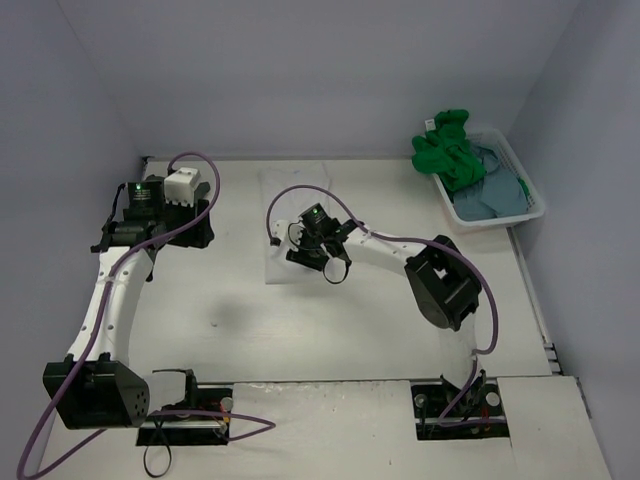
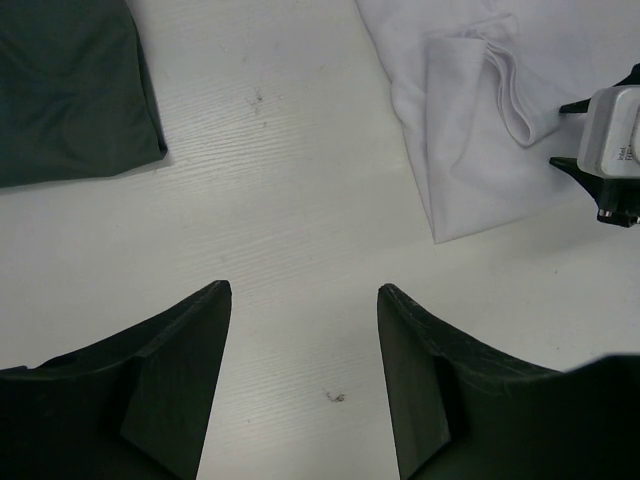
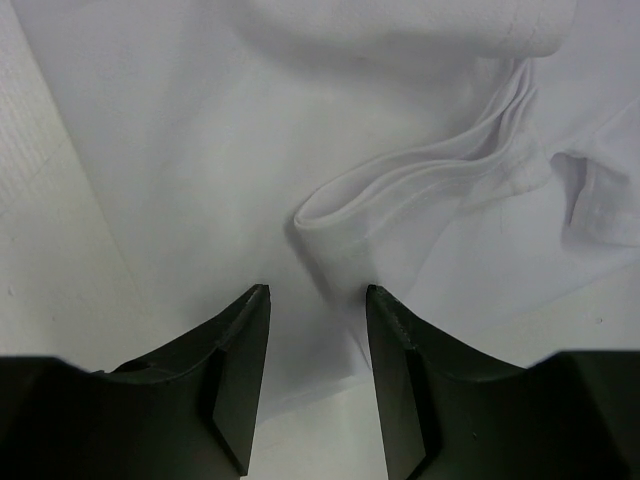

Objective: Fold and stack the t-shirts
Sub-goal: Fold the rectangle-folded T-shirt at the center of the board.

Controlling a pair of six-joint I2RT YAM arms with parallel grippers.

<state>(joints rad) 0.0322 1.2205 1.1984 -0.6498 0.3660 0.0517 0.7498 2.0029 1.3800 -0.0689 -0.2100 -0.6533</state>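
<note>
A bunched fold runs across the near half of the white t-shirt, so my right gripper needs to pinch the fold's end [image 3: 325,230] and pull it toward the basket before folding further.
A white t-shirt [image 1: 287,198] lies spread on the table's middle; its cloth fills the right wrist view [image 3: 190,150], with a rolled fold [image 3: 400,200] just ahead of the fingers. My right gripper [image 3: 317,290] hovers open over its near edge, nothing between the fingers. A folded dark green t-shirt [image 2: 70,90] rests at the left. My left gripper [image 2: 305,290] stands open above bare table between the two shirts. A bright green t-shirt [image 1: 448,150] and a blue-grey t-shirt [image 1: 492,197] lie crumpled in the basket.
The white plastic basket [image 1: 527,178] stands at the back right by the wall. Grey walls close the table's back and sides. Purple cables loop from both arms. The right gripper's body [image 2: 612,150] shows at the left wrist view's right edge.
</note>
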